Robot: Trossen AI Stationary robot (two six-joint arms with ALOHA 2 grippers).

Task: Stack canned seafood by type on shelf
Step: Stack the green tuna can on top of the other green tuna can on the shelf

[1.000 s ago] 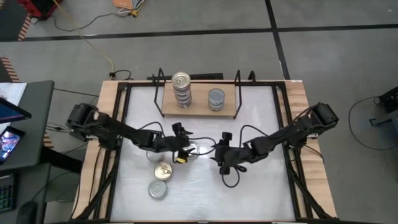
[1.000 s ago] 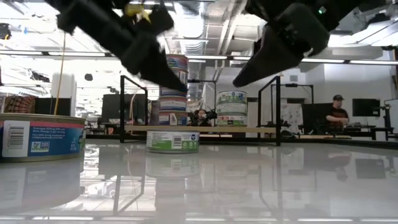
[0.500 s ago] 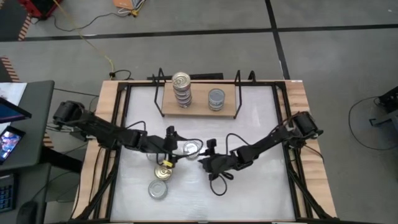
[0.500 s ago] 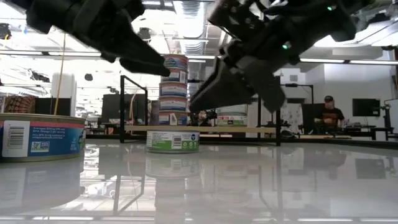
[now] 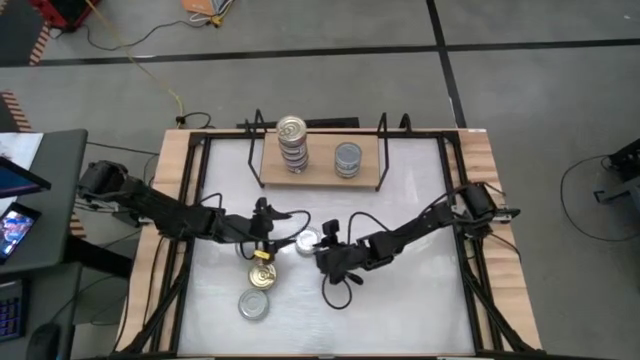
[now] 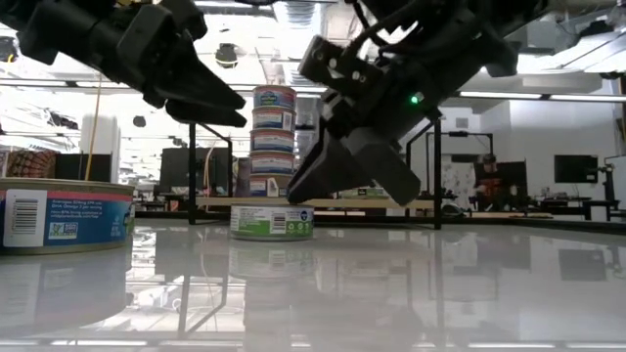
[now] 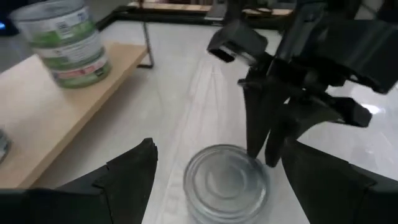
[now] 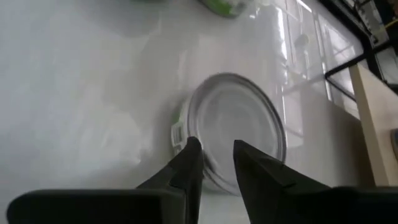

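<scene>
My left gripper is going to close across the flat top and bottom point(image 5: 307, 240) point(image 7: 225, 178) of the silver-topped tin between my grippers, once that tin is tipped up.
A silver-topped tin point(image 5: 307, 241) sits flat on the white table between my two grippers. My left gripper point(image 7: 214, 186) is open, its fingers to the left of this tin point(image 7: 225, 180), raised higher than it in the low view point(image 6: 230, 106). My right gripper point(image 8: 214, 163) is part open, its tips over the tin's rim point(image 8: 239, 124) from the table's right. On the shelf point(image 5: 320, 178) stand a tall gold-topped stack point(image 5: 292, 145) and a lower silver-topped stack point(image 5: 347, 158). A gold-topped tin point(image 5: 262, 273) and a silver one point(image 5: 254, 304) rest flat nearer the near edge. My right gripper points slanting down from the table's right, its fingertips point(image 7: 267, 146) at the rim of the silver tin on the side away from my left gripper. I cannot tell whether they touch it. The tin stands flat on the table.
Black wire frames point(image 5: 258, 150) close the shelf's two ends. Arm cables point(image 5: 345, 290) loop over the table by the right gripper. The table's wooden border point(image 5: 480, 200) runs along left and right. Bare white table lies right of the right arm.
My right gripper has travelled toward the table's left and come down to the silver tin. My left gripper has drawn back toward the table's left and risen. The tin has stayed in place.
</scene>
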